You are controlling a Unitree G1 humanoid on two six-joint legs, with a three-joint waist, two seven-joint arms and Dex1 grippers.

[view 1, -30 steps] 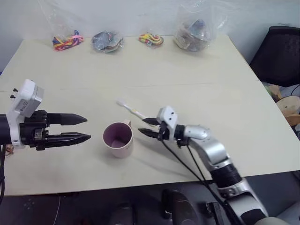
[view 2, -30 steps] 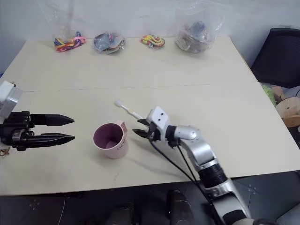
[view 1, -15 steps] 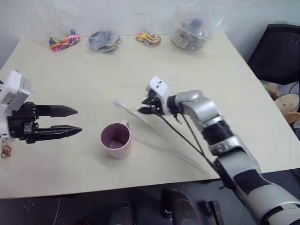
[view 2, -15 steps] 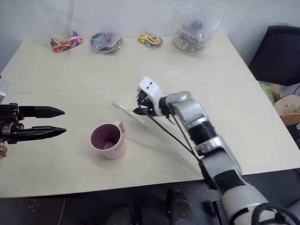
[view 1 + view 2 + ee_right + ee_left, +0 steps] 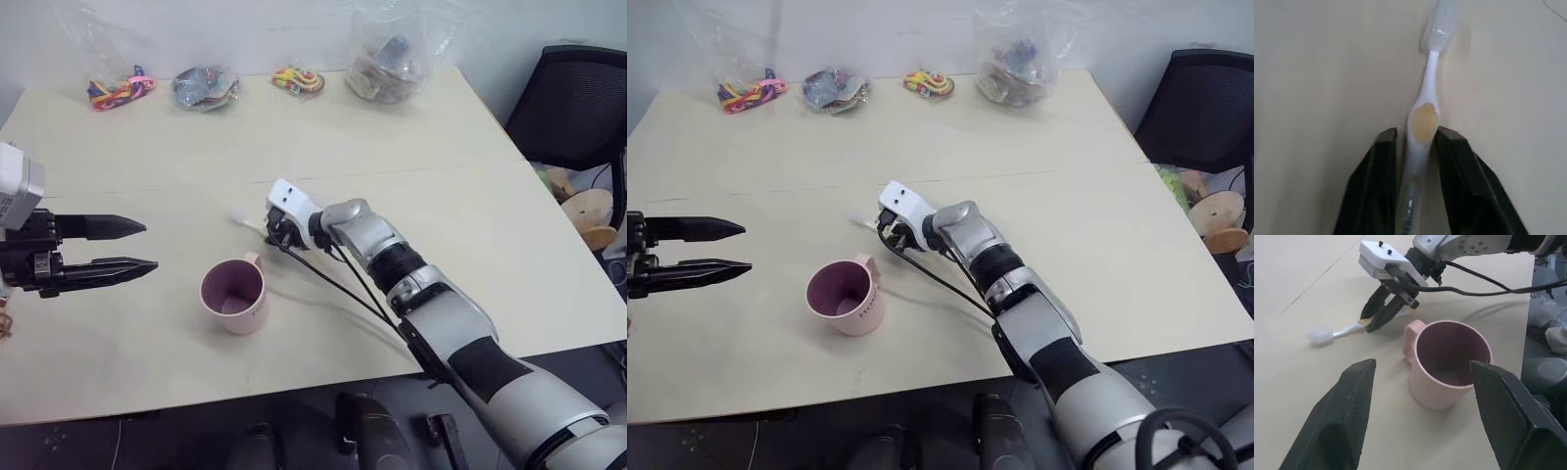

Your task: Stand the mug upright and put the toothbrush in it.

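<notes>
The robot's right gripper should release the toothbrush handle-down inside the upright pale pink mug [image 5: 236,287], with the bristle head above the mug's rim.
The pale pink mug [image 5: 233,297] stands upright on the table, mouth up, with its handle toward the far side. Just beyond it the white and pale-yellow toothbrush [image 5: 1426,112] lies flat on the table, its bristle head [image 5: 1320,336] pointing away from my right arm. My right gripper [image 5: 271,235] is low on the table, closing around the toothbrush's handle, with a black finger on each side. My left gripper [image 5: 147,245] hovers open and empty to the left of the mug, its fingers pointing at it from a short distance.
The cream table [image 5: 147,157] has several clear bags of small items along its far edge [image 5: 204,85] [image 5: 387,61]. A black chair [image 5: 568,98] and a wooden spool [image 5: 573,196] stand off the right side. My right arm's cables trail past the mug.
My right gripper slid forward and left along the toothbrush toward its head and partly closed around the handle. The left gripper stayed open, drifting slightly left. The camera has shifted.
</notes>
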